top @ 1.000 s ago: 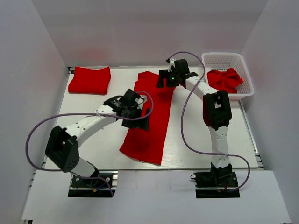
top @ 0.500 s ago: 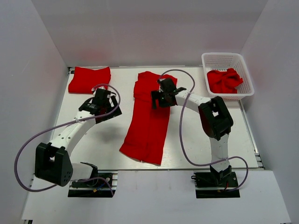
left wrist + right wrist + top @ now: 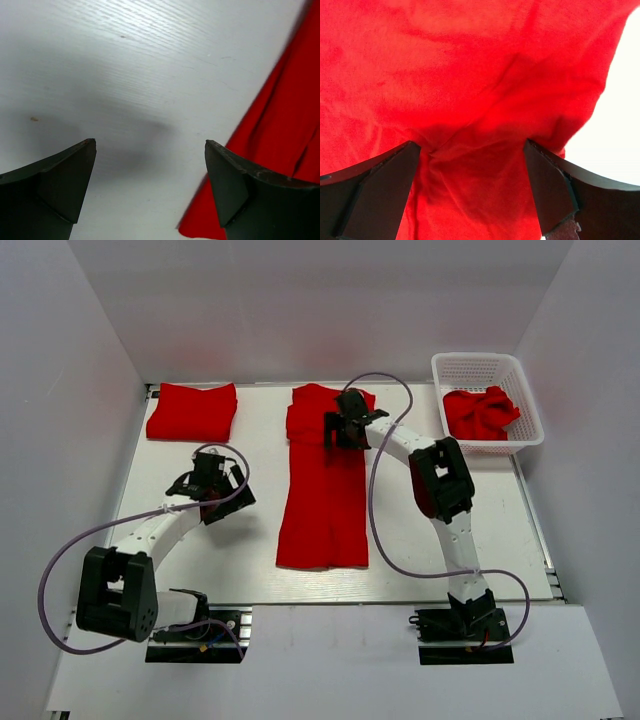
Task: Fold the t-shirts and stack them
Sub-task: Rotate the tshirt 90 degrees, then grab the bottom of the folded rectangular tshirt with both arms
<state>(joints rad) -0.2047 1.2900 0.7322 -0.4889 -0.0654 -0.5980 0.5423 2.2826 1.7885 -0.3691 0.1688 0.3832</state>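
Observation:
The long narrow red t-shirt's long edge (image 3: pixel 281 548) (image 3: pixel 201 191) is next for my left gripper. It should close there, close to its near corner on that gripper's side.
A red t-shirt (image 3: pixel 325 490), folded into a long narrow strip, lies down the middle of the table. My right gripper (image 3: pixel 345 430) is open, its fingertips pressing on its upper part; red cloth (image 3: pixel 470 100) fills the right wrist view between the spread fingers. My left gripper (image 3: pixel 212 490) is open and empty over bare table left of the shirt, whose edge (image 3: pixel 280 140) shows at the right of the left wrist view. A folded red t-shirt (image 3: pixel 192 411) lies at the back left. More crumpled red t-shirts (image 3: pixel 480 412) sit in the basket.
The white mesh basket (image 3: pixel 487 367) stands at the back right corner. White walls enclose the table on the left, back and right. Purple cables loop from both arms over the table.
The shirt strip has been straightened from slanted to nearly upright. My left gripper moved away to the left of it. My right gripper moved left and down onto the shirt's upper part.

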